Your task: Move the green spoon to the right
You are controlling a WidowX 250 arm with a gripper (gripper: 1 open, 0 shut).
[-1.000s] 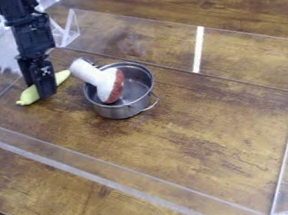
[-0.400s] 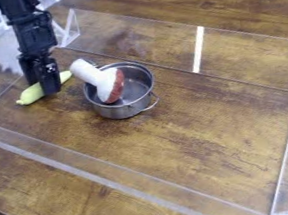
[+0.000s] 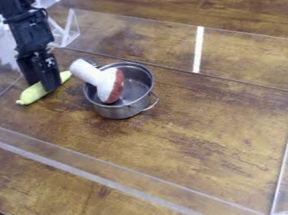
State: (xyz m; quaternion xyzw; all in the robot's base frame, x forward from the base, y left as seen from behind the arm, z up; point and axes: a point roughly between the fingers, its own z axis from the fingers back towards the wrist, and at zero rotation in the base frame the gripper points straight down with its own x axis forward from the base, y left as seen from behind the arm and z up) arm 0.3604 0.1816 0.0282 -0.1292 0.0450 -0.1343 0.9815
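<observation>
I need to close my gripper on the middle of the green spoon [image 3: 47, 85], so that one end sticks out on each side of my fingers.
The green spoon [image 3: 32, 92] lies on the wooden table at the far left, a small yellow-green piece pointing up and to the right. My black gripper [image 3: 42, 79] stands right over its upper end, pointing steeply down, its fingers low at the table. The jaws look open, set around the spoon's upper part, which they hide. I cannot tell whether the fingers touch the spoon.
A metal pot [image 3: 122, 92] stands just right of the gripper, with a white thick-handled utensil [image 3: 92, 72] with a red part leaning out of it. Clear acrylic walls [image 3: 200, 49] fence the wooden table [image 3: 203, 121] on several sides.
The gripper has rolled slightly at the wrist and stayed over the spoon's upper end. The spoon and pot have not moved.
</observation>
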